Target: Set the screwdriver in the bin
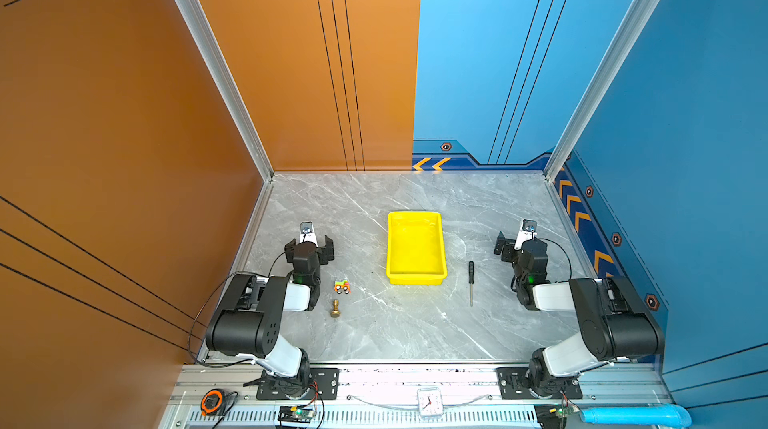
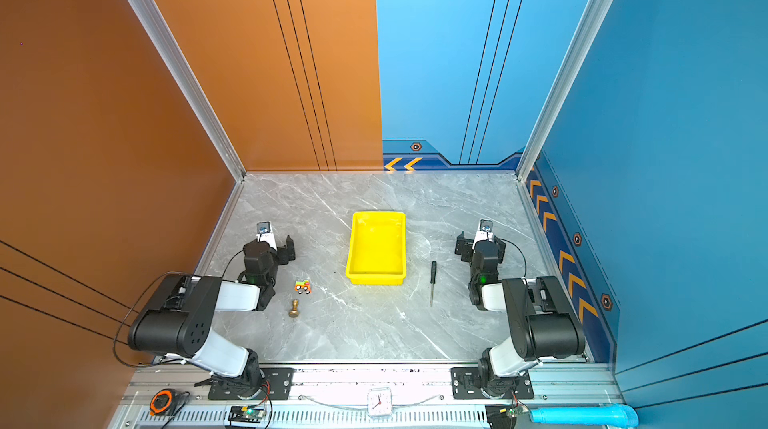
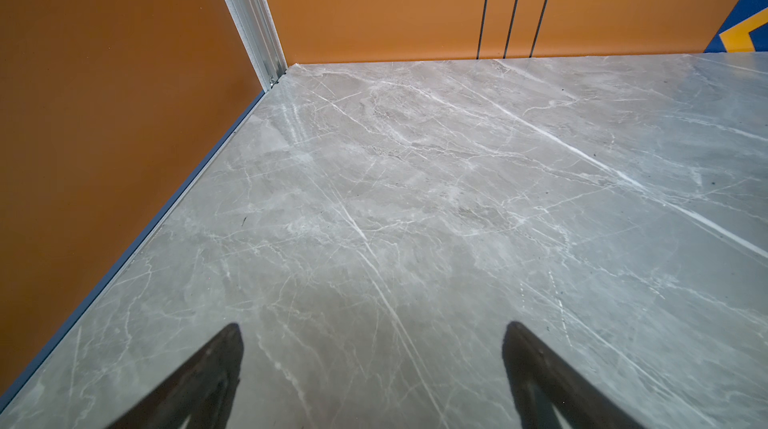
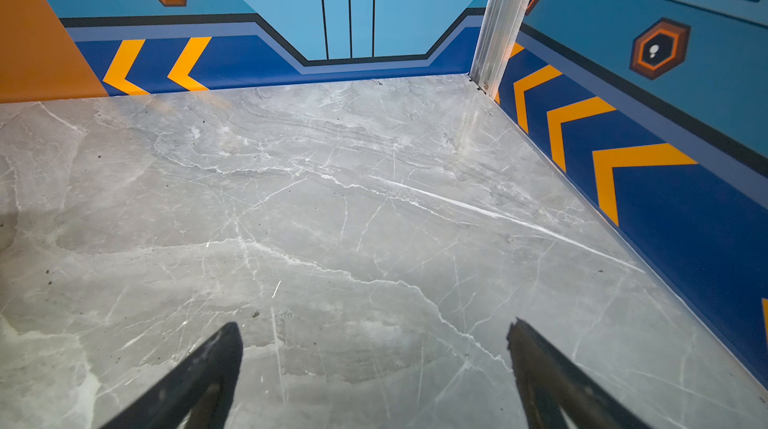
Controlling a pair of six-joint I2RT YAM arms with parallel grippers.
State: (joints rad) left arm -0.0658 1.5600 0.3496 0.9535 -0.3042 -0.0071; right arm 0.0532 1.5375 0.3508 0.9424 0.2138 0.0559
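The robot's right gripper will next go to the middle of the screwdriver's black handle (image 1: 471, 270), beside the yellow bin, and close there.
In both top views the screwdriver (image 1: 471, 281) (image 2: 432, 281), black-handled with a thin silver shaft, lies flat on the marble table just right of the bin, handle toward the back wall. The yellow bin (image 1: 415, 279) (image 2: 376, 279) stands mid-table with nothing in it. My right gripper (image 1: 521, 242) (image 2: 481, 244) (image 4: 375, 327) is open and empty, to the right of the screwdriver and a little farther back. On the left side my left gripper (image 1: 309, 246) (image 2: 270, 246) (image 3: 373, 329) is open and empty too. Both wrist views show only bare marble between the fingers.
A small orange-and-green toy car (image 1: 342, 286) and a brass knob (image 1: 335, 309) lie near the left arm. The orange wall closes the left side and the blue wall the right. A clock (image 1: 429, 402) and a tape measure (image 1: 212, 402) sit on the front rail.
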